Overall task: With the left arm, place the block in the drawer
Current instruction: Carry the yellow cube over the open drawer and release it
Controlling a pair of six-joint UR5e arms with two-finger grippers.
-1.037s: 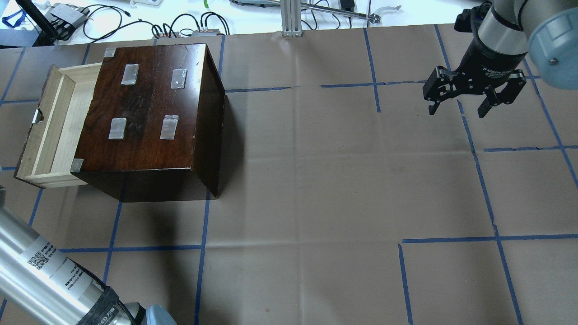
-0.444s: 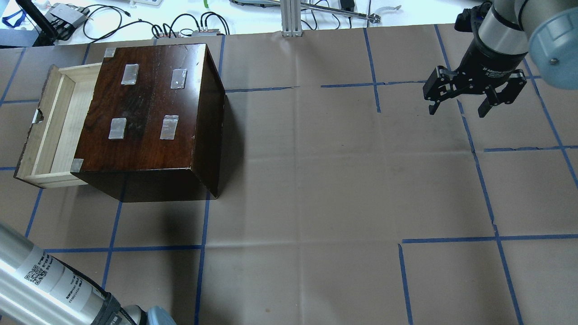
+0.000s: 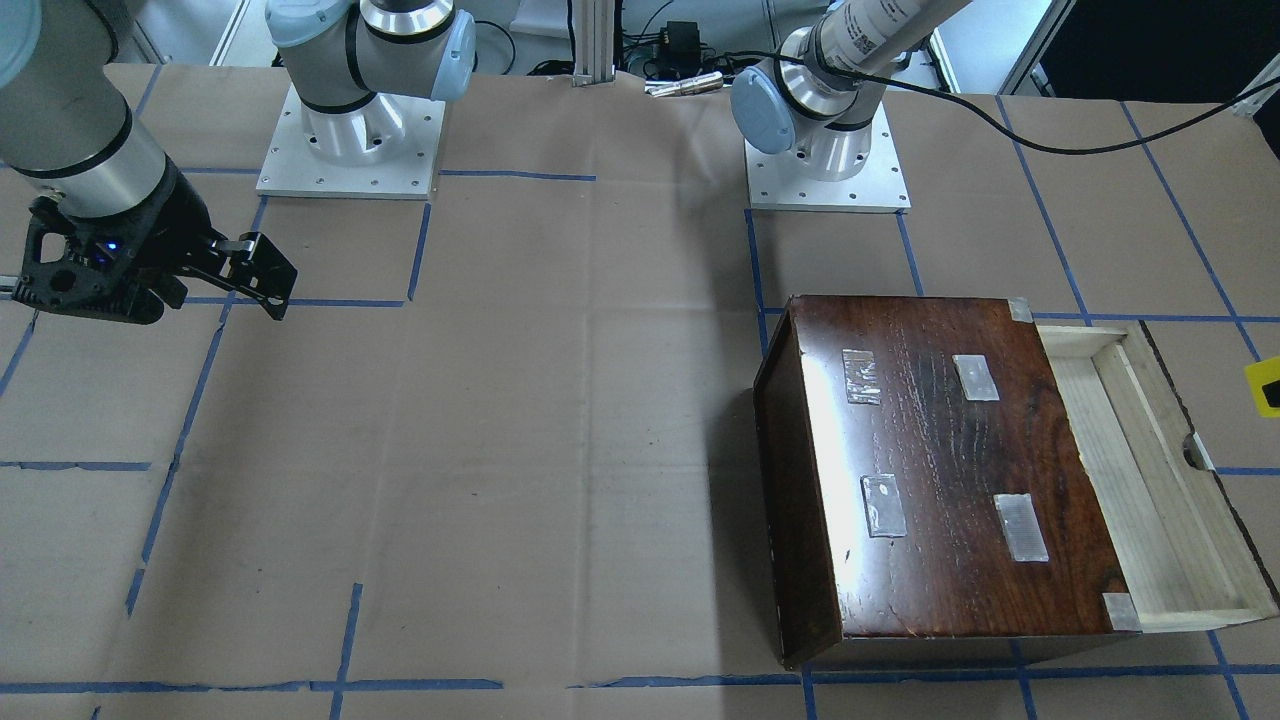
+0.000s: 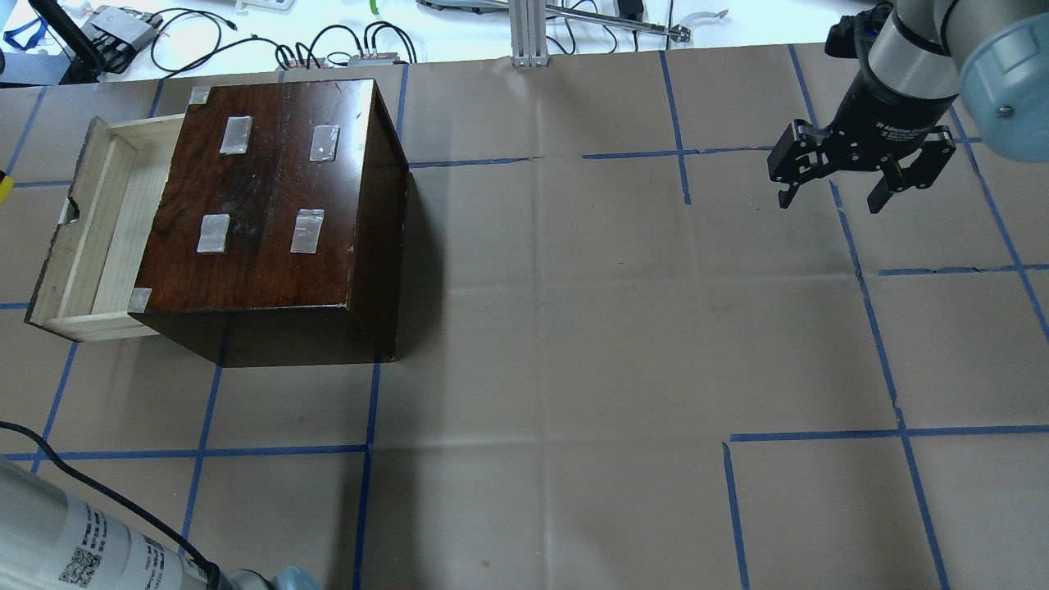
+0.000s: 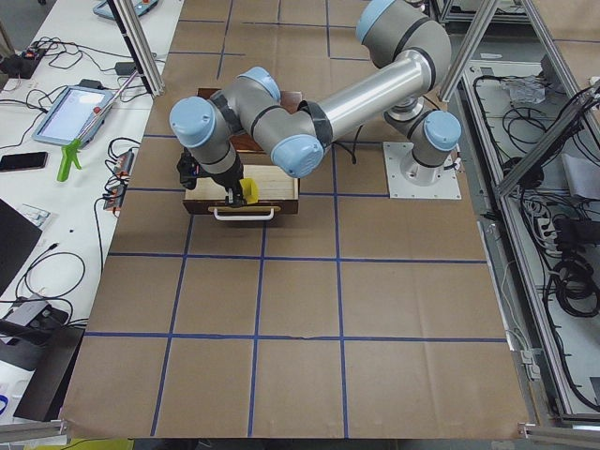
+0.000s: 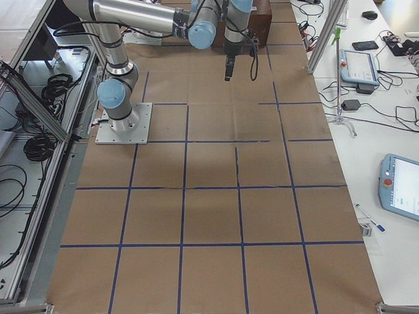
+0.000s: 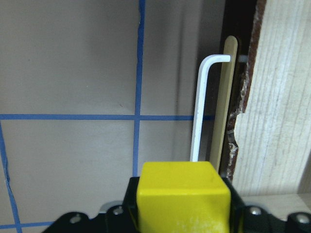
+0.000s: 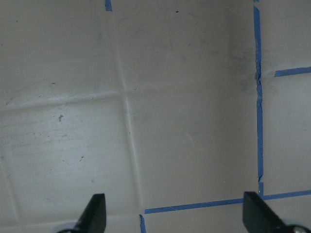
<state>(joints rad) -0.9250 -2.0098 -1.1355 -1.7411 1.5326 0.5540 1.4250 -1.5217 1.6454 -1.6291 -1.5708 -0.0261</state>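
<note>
My left gripper will put the yellow block down on the drawer's pale bottom beside the dark-brown box (image 3: 1096, 428), toward the arm bases.
The yellow block (image 7: 182, 194) is held in my left gripper (image 5: 236, 192), which is shut on it. It hangs just outside the dark front of the open drawer (image 4: 98, 229), over the white pull handle (image 7: 199, 111). The block shows at the right edge of the front-facing view (image 3: 1265, 385), beside the drawer's notch. The pale drawer (image 3: 1150, 480) sticks out of the dark-brown box (image 4: 270, 205) and looks empty. My right gripper (image 4: 832, 197) is open and empty, far off over the bare table paper.
Blue tape lines cross the brown paper table cover (image 4: 574, 328). Cables and devices lie along the far edge (image 4: 246, 41), beside an aluminium post (image 4: 529, 33). The two arm bases (image 3: 350, 140) stand at the robot's side.
In the overhead view the left arm's tube has slid down toward the lower left corner; its black cable and a yellow sliver at the left edge now show. The right arm has not moved.
</note>
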